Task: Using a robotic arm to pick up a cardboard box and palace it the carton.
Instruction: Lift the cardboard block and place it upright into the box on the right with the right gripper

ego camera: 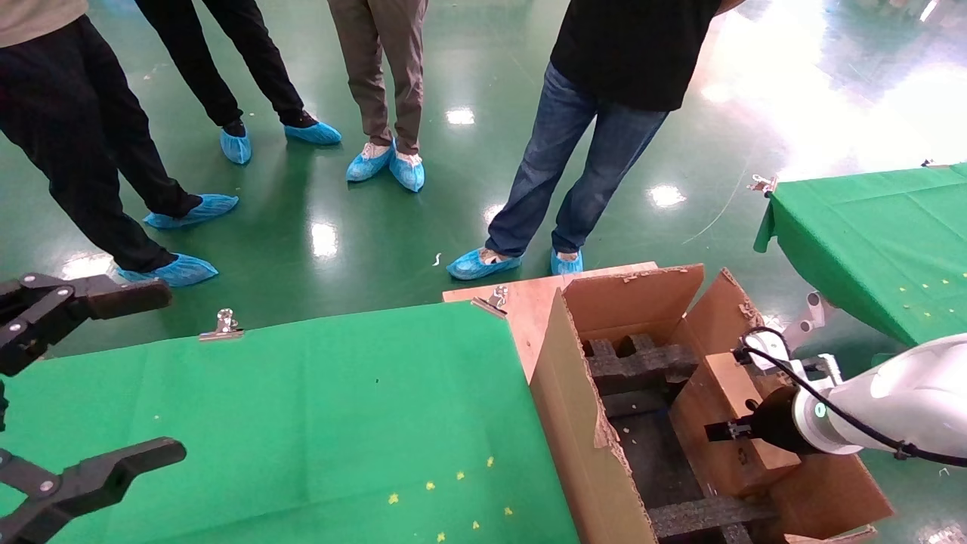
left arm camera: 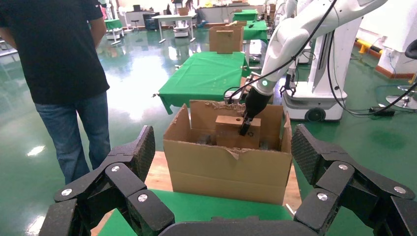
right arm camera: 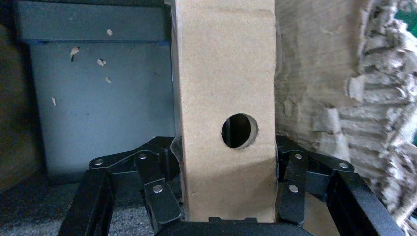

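My right gripper has the cardboard box. It will let go of it between the dark flat panel and the carton's side (ego camera: pixel 702 437) (right arm camera: pixel 200 82), still high up, and the box will drop the rest of the way down.
The slim brown cardboard box (ego camera: pixel 721 408) with a round hole (right arm camera: pixel 239 131) stands upright, its lower part down inside the large carton (ego camera: pixel 578 423). My right gripper (ego camera: pixel 731 431) on the white robotic arm (ego camera: pixel 899 404) is shut on it, one finger against each broad face. In the right wrist view the box (right arm camera: pixel 223 73) fills the gap between the fingers (right arm camera: pixel 157 189). From the left wrist view, the box (left arm camera: pixel 231 135) pokes above the carton's (left arm camera: pixel 226 169) front wall. My left gripper (ego camera: pixel 143 378) hangs open and empty over the green table's left end.
Black foam inserts (ego camera: pixel 642 363) line the carton floor. The green-clothed table (ego camera: pixel 302 408) lies left of the carton, with metal clips (ego camera: pixel 223 325) at its far edge. Several people stand beyond it on the green floor. A second green table (ego camera: pixel 869 234) is at the right.
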Robot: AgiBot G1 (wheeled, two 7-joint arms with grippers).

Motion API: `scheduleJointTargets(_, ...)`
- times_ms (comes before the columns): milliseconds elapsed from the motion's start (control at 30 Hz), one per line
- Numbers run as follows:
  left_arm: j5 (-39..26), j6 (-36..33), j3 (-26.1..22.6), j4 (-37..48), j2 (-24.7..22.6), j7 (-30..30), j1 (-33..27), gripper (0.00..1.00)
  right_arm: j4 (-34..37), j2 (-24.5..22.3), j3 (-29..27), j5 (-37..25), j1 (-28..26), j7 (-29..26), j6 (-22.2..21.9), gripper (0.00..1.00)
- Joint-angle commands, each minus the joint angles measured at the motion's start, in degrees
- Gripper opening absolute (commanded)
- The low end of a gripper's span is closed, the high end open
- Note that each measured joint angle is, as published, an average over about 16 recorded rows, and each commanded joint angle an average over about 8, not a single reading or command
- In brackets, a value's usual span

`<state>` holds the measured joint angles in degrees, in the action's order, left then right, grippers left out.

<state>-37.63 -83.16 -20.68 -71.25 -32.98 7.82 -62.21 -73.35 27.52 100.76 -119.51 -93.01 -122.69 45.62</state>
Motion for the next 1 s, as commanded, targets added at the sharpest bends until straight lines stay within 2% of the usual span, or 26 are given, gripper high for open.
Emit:
scheduleJointTargets(33, 0.0, 0.0, 0.0, 0.0, 0.0, 0.0, 0.0, 1.0, 0.58, 0.62, 0.19, -0.01, 0.42, 0.01, -0.1, 0.0)
scheduleJointTargets(267, 0.0, 0.0, 0.0, 0.0, 0.0, 0.0, 0.0, 1.0, 5.29, 3.65, 0.85, 2.59, 1.91, 2.88, -0.42, 0.0)
scheduleJointTargets(633, 0.0, 0.0, 0.0, 0.0, 0.0, 0.0, 0.0, 1.0, 11.72, 6.73, 0.93, 9.31, 2.41, 10.91, 0.46, 0.0)
scheduleJointTargets(667, 0.0, 0.0, 0.0, 0.0, 0.0, 0.0, 0.0, 1.0, 12.13, 6.88, 0.91, 9.68, 2.41, 11.39, 0.54, 0.05)
scheduleJointTargets(900, 0.01, 0.01, 0.0, 0.01, 0.01, -0.01, 0.01, 1.0, 13.97, 7.65, 0.84, 11.34, 2.43, 13.55, 0.83, 0.92)
scheduleJointTargets(933, 0.01, 0.01, 0.0, 0.02, 0.01, -0.01, 0.01, 1.0, 14.08, 7.71, 0.84, 11.47, 2.43, 13.67, 0.86, 1.0)
scheduleJointTargets(1000, 0.01, 0.01, 0.0, 0.02, 0.01, -0.01, 0.01, 1.0, 14.1, 7.71, 0.83, 11.54, 2.42, 13.71, 0.91, 1.0)
